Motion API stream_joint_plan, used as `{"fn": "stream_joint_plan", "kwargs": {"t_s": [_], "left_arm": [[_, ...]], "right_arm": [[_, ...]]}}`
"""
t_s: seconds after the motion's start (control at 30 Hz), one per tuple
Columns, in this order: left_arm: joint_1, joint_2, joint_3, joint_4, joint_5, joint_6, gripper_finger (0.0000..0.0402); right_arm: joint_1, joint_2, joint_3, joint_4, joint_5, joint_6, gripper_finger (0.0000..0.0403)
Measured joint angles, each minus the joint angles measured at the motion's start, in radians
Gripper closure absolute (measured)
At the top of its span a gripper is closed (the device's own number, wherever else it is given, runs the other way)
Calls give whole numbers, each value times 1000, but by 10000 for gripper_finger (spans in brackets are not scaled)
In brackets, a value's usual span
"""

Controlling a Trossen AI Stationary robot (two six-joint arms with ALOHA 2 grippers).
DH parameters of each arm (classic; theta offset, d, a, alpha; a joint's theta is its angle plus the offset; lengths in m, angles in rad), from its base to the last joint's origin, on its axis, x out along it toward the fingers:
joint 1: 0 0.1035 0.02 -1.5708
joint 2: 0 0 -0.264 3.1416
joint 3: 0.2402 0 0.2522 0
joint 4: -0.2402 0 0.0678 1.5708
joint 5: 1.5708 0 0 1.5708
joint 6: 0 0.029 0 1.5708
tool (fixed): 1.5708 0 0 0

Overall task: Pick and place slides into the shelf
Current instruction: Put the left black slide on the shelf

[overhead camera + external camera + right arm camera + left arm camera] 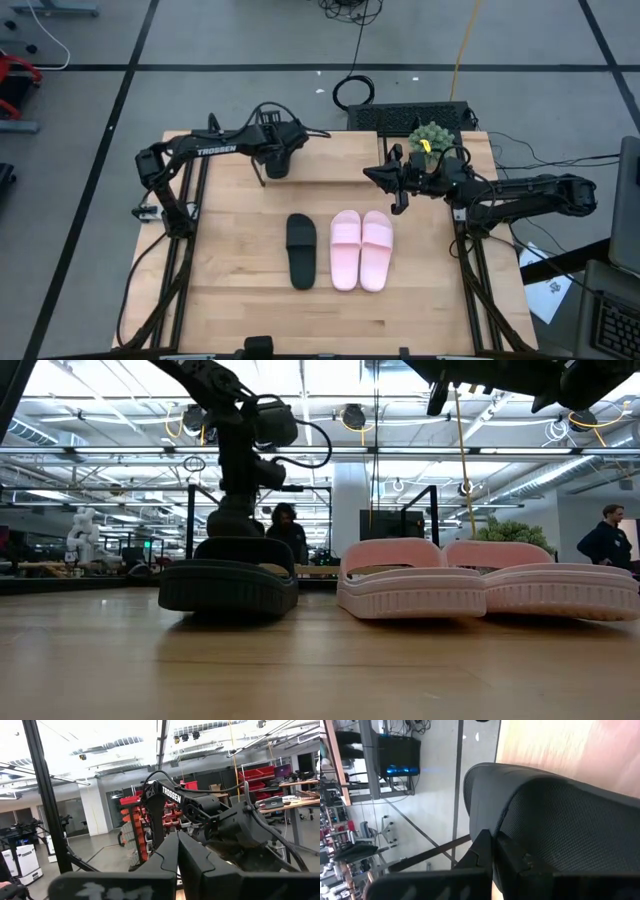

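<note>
Next, my left gripper sets the black slide down on the shelf's light board [274, 154], close to the shelf's thin black wire leg.
My left gripper [275, 160] hovers over the table's far left part, shut on one black slide [560, 820], which also shows as a dark shape [240, 840] in the right wrist view. The other black slide [301, 250] lies flat on its sole mid-table. The pink pair [360, 250] lies side by side to its right, soles down. The shelf's light board [340, 160] runs along the table's far side, with a thin black wire leg [262, 175] at its left end. My right gripper [397, 188] is shut, raised at the shelf's right end, touching nothing. My left gripper holds the black slide by the side edge of its strap, pinched between the two fingers [482, 852], coming from above and pointing down. The slide is lifted clear and about level, sole down, below the fingers.
A small green potted plant [430, 138] stands at the table's far right, close to my right arm. A black mesh panel [410, 115] lies just past the far edge. The near half of the tabletop [250, 300] is bare wood. People stand in the room behind [605, 540].
</note>
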Motion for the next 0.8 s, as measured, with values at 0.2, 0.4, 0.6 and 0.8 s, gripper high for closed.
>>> {"fn": "stream_joint_plan", "kwargs": {"t_s": [0.2,0.4,0.6,0.8], "left_arm": [[2,0,-28,25,0,11,402],[3,0,-55,37,-2,26,402],[5,0,-82,81,-10,36,401],[9,0,-84,148,-72,77,401]], "right_arm": [[0,0,0,0,0,1,403],[0,0,0,0,0,3,403],[1,0,0,-1,0,3,403],[1,0,0,-15,-1,3,403]]}}
